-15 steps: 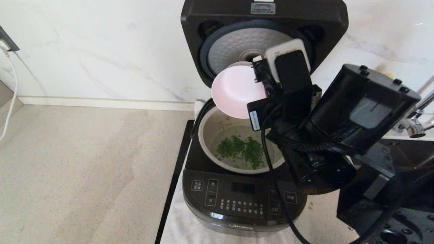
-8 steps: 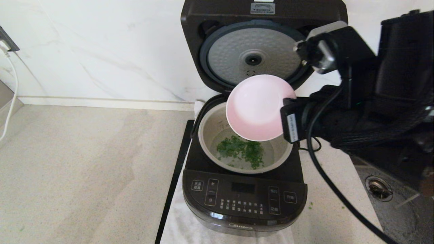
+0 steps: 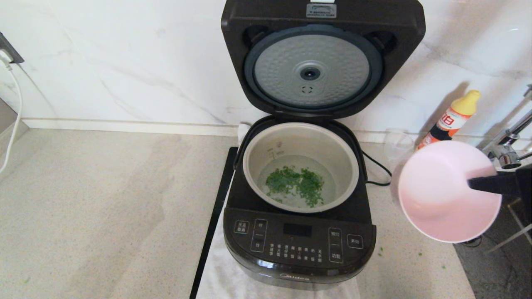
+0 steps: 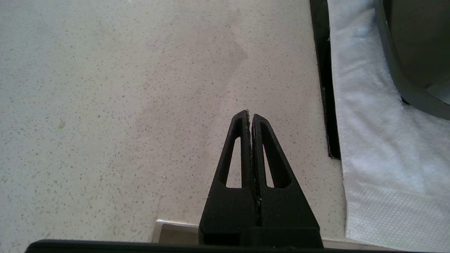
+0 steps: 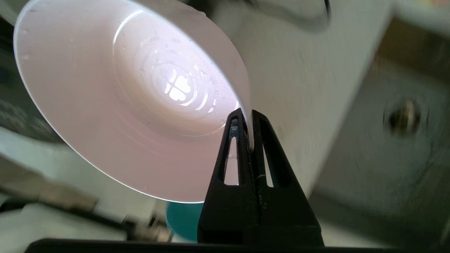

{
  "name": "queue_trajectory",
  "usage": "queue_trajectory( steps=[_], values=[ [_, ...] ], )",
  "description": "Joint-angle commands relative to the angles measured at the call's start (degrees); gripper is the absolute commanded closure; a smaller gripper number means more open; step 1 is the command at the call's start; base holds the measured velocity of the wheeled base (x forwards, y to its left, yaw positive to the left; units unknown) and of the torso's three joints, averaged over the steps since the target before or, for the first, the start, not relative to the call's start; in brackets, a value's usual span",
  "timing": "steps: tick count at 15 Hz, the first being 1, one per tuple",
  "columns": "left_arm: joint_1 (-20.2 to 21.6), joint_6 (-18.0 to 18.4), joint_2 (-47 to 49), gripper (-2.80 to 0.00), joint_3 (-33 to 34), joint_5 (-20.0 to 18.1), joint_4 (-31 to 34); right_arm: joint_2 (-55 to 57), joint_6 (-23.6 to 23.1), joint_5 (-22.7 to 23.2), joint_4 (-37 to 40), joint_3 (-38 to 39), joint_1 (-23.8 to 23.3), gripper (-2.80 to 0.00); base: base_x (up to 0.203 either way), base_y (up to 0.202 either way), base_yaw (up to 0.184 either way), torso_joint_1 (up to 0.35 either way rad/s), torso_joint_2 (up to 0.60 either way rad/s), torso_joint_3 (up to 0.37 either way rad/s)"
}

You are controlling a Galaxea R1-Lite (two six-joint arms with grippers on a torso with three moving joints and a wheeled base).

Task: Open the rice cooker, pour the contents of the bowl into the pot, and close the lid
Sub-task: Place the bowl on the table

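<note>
The robot's right gripper should set the pink bowl down on the counter (image 3: 415,249) between the rice cooker's button panel and the sink.
The black rice cooker (image 3: 299,245) stands in the middle with its lid (image 3: 311,74) swung up against the wall, dimpled silver disc facing me. The pale grey pot (image 3: 341,153) holds water and chopped green leaves (image 3: 295,185). My right gripper (image 3: 471,185) (image 5: 247,113) is shut on the rim of the empty pink bowl (image 3: 440,195) (image 5: 105,98), held above the counter to the cooker's right. Out of the head view, my left gripper (image 4: 250,115) is shut and empty over the bare counter left of the cooker.
A sauce bottle (image 3: 451,116) with a yellow cap stands at the wall on the right, beside a tap (image 3: 505,151). The cooker sits on a white cloth (image 3: 224,274) (image 4: 372,147). Its black cord (image 3: 376,168) trails right. Green bits (image 3: 380,250) dot the counter.
My right arm swung the pink bowl from over the pot out to the right of the cooker. The pot and the raised lid now show whole. The left arm has not moved.
</note>
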Motion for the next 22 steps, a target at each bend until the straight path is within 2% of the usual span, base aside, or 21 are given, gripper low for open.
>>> queue_trajectory(
  steps=[1, 4, 6, 9, 11, 15, 22],
  values=[
    [-0.01, 0.0, -0.14, 0.0, 0.0, 0.09, 0.02, -3.69, -0.41, 7.22, 4.77, 0.34, -12.65, 0.0, 0.0, 0.0, 0.0, 0.0, 0.0, 0.0],
    [-0.01, 0.0, -0.18, 0.0, 0.0, 0.01, 0.02, -2.69, -3.29, 16.89, 8.73, 4.03, -28.25, 0.0, 0.0, 0.0, 0.0, 0.0, 0.0, 0.0],
    [-0.01, 0.0, -0.1, 0.0, 0.0, 0.03, 0.02, -0.75, -4.75, 21.28, 8.21, 10.73, -32.29, 0.0, 0.0, 0.0, 0.0, 0.0, 0.0, 0.0],
    [-0.01, 0.0, -0.11, 0.0, 0.03, 0.03, 0.02, 3.52, -5.2, 22.88, 0.95, 20.34, -33.72, 0.0, 0.0, 0.0, 0.0, 0.0, 0.0, 0.0],
    [-0.01, 0.0, -0.18, 0.0, 0.0, 0.0, 0.02, 8.08, -5.13, 23.59, -4.69, 24.17, -34.0, 0.0, 0.0, 0.0, 0.0, 0.0, 0.0, 0.0],
    [-0.01, 0.0, -0.18, 0.0, 0.0, 0.09, 0.02, 16.73, -4.83, 24.08, -8.53, 25.69, -34.18, 0.0, 0.0, 0.0, 0.0, 0.0, 0.0, 0.0],
    [-0.01, 0.0, -0.18, 0.0, 0.0, 0.01, 0.02, 27.09, -3.07, 25.92, -19.89, 25.85, -34.24, 0.0, 0.0, 0.0, 0.0, 0.0, 0.0, 0.0]
  ],
)
